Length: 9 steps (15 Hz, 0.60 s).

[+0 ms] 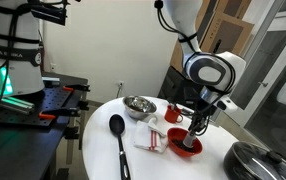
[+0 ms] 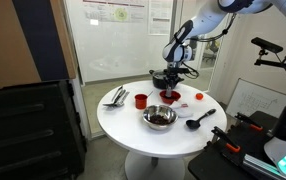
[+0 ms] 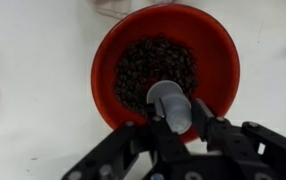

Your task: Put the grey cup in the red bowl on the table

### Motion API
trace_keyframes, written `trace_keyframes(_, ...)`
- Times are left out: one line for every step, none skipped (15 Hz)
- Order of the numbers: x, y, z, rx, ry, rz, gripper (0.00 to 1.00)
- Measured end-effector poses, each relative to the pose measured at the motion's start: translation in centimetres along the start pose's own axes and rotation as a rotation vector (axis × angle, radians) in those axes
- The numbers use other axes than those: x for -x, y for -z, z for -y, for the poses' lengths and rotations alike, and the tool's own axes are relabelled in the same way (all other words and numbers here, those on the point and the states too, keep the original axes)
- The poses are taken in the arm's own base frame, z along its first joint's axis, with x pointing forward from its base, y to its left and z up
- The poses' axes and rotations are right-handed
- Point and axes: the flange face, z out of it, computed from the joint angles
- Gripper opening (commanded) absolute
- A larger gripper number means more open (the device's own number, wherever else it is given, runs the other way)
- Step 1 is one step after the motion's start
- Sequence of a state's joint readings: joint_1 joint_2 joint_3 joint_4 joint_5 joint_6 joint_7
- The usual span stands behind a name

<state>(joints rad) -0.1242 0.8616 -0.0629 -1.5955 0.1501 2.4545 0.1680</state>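
The robot's gripper should release the grey cup on the bare white table [image 1: 171,171] [image 3: 35,35] in front of the red bowl.
The red bowl [image 3: 208,45] takes up the upper middle of the wrist view and holds dark brown beans; it rests on the round white table [image 1: 98,150]. My gripper [image 3: 173,120] is shut on the small grey cup [image 3: 169,100] and holds it down inside the bowl, at the beans. In both exterior views the gripper [image 1: 200,122] [image 2: 169,78] hangs straight over the red bowl [image 1: 186,146] [image 2: 170,96], near the table [image 2: 123,125] edge. The cup can be made out in both exterior views.
A red mug [image 1: 173,115] [image 2: 140,100] stands near the bowl. A steel bowl [image 1: 138,105] [image 2: 160,117], a black ladle [image 1: 118,130] [image 2: 198,120] and a white and red item [image 1: 153,140] lie on the table. A black pot [image 1: 258,160] sits on the table.
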Motion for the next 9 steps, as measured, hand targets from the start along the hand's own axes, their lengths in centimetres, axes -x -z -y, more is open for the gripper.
trace_keyframes(0.0, 1.4, -0.1, -0.009, 0.016, -0.011, 0.08)
trace_keyframes(0.1, 2.9, -0.3, -0.017, 0.032, -0.022, 0.08)
trace_keyframes(0.3, 4.6, -0.6, -0.024, 0.044, -0.033, 0.08)
trace_keyframes(0.5, 6.1, -1.2, -0.027, 0.05, -0.041, 0.08)
trace_keyframes(0.7, 7.5, -2.0, -0.028, 0.048, -0.05, 0.08)
trace_keyframes(1.0, 8.7, -2.9, -0.027, 0.039, -0.057, 0.08)
trace_keyframes(1.3, 9.6, -4.1, -0.022, 0.023, -0.061, 0.08)
trace_keyframes(1.6, 10.2, -5.4, -0.015, 0.005, -0.062, 0.08)
trace_keyframes(1.9, 10.6, -6.8, -0.006, -0.015, -0.06, 0.08)
